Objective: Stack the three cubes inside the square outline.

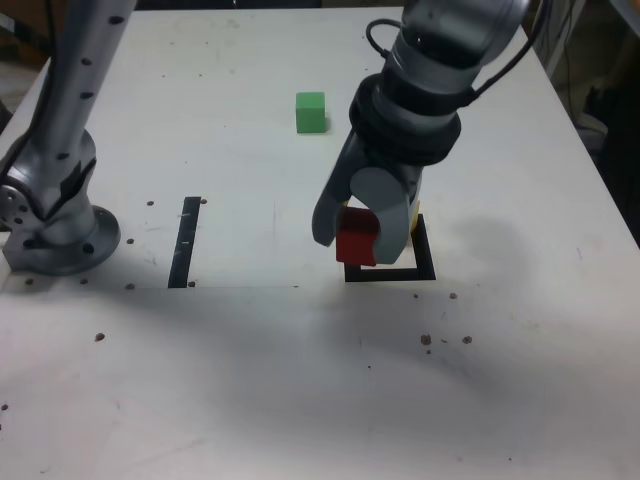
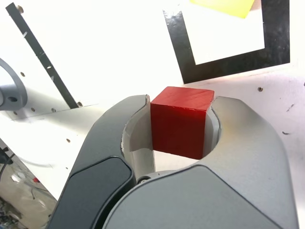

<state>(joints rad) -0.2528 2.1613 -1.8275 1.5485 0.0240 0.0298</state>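
Note:
I should use my gripper to set the red cube down in the square outline's near corner (image 1: 378, 245) (image 2: 202, 58) toward the black strip, as the yellow cube is already at the outline's far side.
My gripper (image 1: 357, 240) is shut on the red cube (image 1: 356, 240), holding it just above the table at the exterior view's left edge of the square outline (image 1: 388, 273). In the wrist view the red cube (image 2: 180, 121) sits clamped between the two grey fingers (image 2: 131, 119) of the gripper (image 2: 181, 102). Beyond it lies the square outline (image 2: 228, 67), with the yellow cube (image 2: 224, 5) resting at its far side, mostly cut off by the frame edge. The green cube (image 1: 311, 112) stands alone on the table farther back.
A narrow black strip (image 1: 184, 240) lies on the white table toward the exterior view's left, also seen as the strip (image 2: 43, 59) in the wrist view. The arm's base (image 1: 60, 235) is bolted at the far left. Small dark specks dot the tabletop.

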